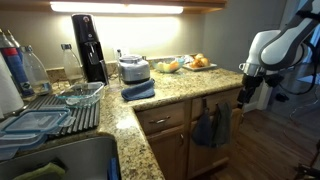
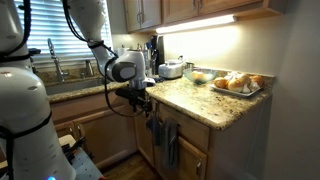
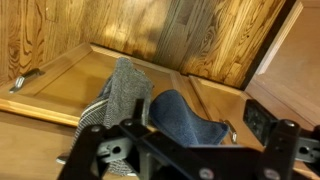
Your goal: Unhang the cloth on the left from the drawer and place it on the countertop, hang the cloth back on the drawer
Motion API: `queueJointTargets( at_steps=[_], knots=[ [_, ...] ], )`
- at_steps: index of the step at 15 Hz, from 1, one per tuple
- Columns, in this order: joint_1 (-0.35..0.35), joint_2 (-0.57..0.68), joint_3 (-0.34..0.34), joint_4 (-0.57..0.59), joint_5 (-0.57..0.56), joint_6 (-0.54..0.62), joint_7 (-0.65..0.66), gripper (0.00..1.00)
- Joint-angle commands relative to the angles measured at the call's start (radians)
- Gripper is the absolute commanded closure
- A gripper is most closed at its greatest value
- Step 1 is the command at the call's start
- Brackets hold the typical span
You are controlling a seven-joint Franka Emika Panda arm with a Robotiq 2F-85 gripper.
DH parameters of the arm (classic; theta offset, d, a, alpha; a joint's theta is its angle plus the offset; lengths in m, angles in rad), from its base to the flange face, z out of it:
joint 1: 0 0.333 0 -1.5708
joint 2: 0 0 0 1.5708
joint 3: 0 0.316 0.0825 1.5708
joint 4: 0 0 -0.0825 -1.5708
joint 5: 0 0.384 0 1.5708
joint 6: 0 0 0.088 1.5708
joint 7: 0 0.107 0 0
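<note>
The upper part [image 1: 205, 112] [image 3: 203, 136] of the dark slate-blue cloth, near where it hangs from the drawer, should be grabbed next by my gripper.
The dark slate-blue cloth [image 1: 207, 128] hangs from the wooden drawer [image 1: 217, 102] under the granite countertop [image 1: 185, 83]. It also shows in an exterior view [image 2: 163, 138] and in the wrist view [image 3: 188, 118]. A lighter grey cloth [image 3: 125, 88] hangs beside it. My gripper [image 1: 245, 96] hovers in front of the cabinet at the counter's edge, close to both cloths, also seen in an exterior view [image 2: 137, 96]. In the wrist view my gripper [image 3: 180, 137] is open and empty, with the blue cloth just beyond its fingers.
A folded lighter blue towel [image 1: 138, 91] lies on the countertop near a toaster [image 1: 133, 68]. A tall black machine [image 1: 88, 45], a tray of food [image 2: 238, 84], a bowl [image 2: 201, 76], a dish rack [image 1: 50, 112] and a sink [image 1: 60, 160] also occupy the counter.
</note>
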Motion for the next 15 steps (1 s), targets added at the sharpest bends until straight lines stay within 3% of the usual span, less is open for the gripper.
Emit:
queueJointTargets(
  at_steps=[1,4,8,11,15],
  knots=[
    [0.0,0.135,0.061,0.055,0.101,0.115,-0.037,0.0],
    [-0.044,0.239,0.139,0.113,0.129,0.203,-0.038,0.0],
    [-0.099,0.369,0.191,0.189,0.061,0.292,-0.009,0.0],
    [-0.109,0.448,0.18,0.229,-0.002,0.328,0.01,0.0],
    [-0.096,0.456,0.161,0.236,-0.046,0.295,0.04,0.0]
  ],
)
